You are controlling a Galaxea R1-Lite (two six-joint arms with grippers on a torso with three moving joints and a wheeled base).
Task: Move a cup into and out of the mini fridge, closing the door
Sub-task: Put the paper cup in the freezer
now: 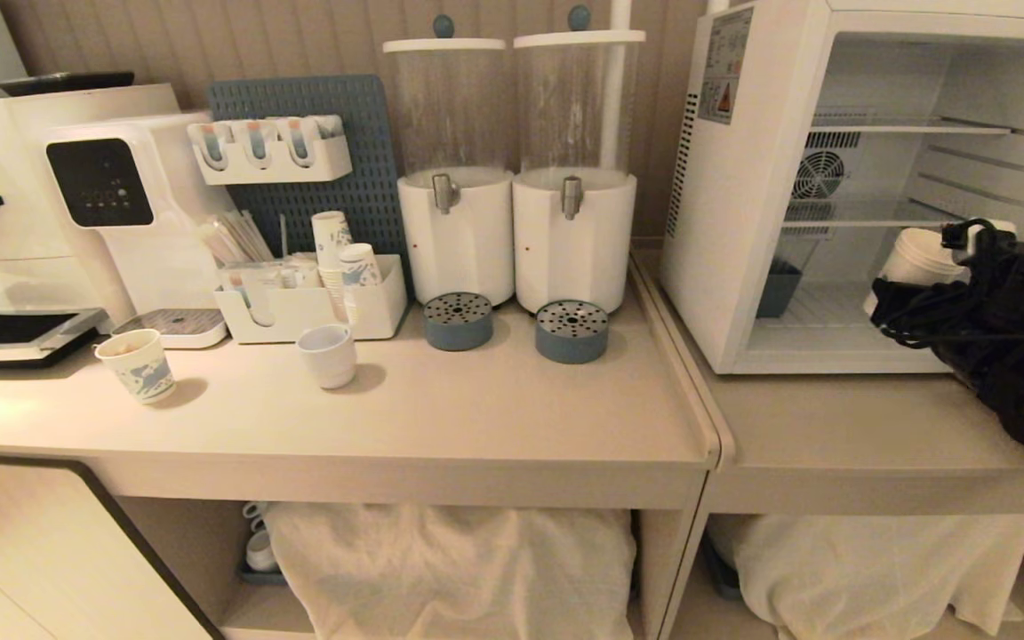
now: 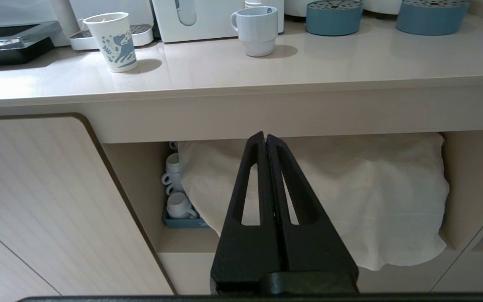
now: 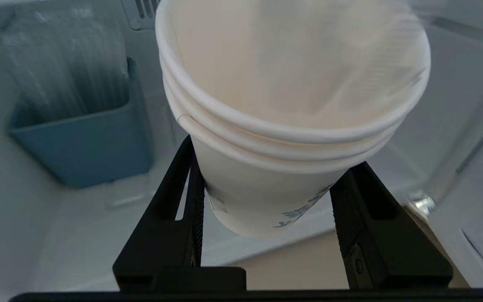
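Note:
I should use my right gripper to set the cup down on the fridge's bottom beside the blue bin [image 1: 873,320], under the lowest shelf.
My right gripper [image 3: 275,155] is shut on a stack of nested white paper cups with small blue print, its black fingers [image 3: 183,188] pressing both sides. In the head view the stack [image 1: 912,258] hangs tilted at the mouth of the mini fridge [image 1: 743,222], level with its lowest compartment, with my right gripper [image 1: 930,271] in front of it. The fridge stands open, showing thin shelves and a round fan. Its door is out of view. My left gripper [image 2: 265,136] is shut on nothing, parked low in front of the counter's underside.
A blue bin [image 3: 86,142] stands inside the fridge at the left of its floor. On the counter [image 1: 476,418] are a short patterned paper cup [image 1: 139,364], a white ceramic cup [image 1: 328,354], two drink dispensers [image 1: 512,178] and a coffee machine [image 1: 50,213].

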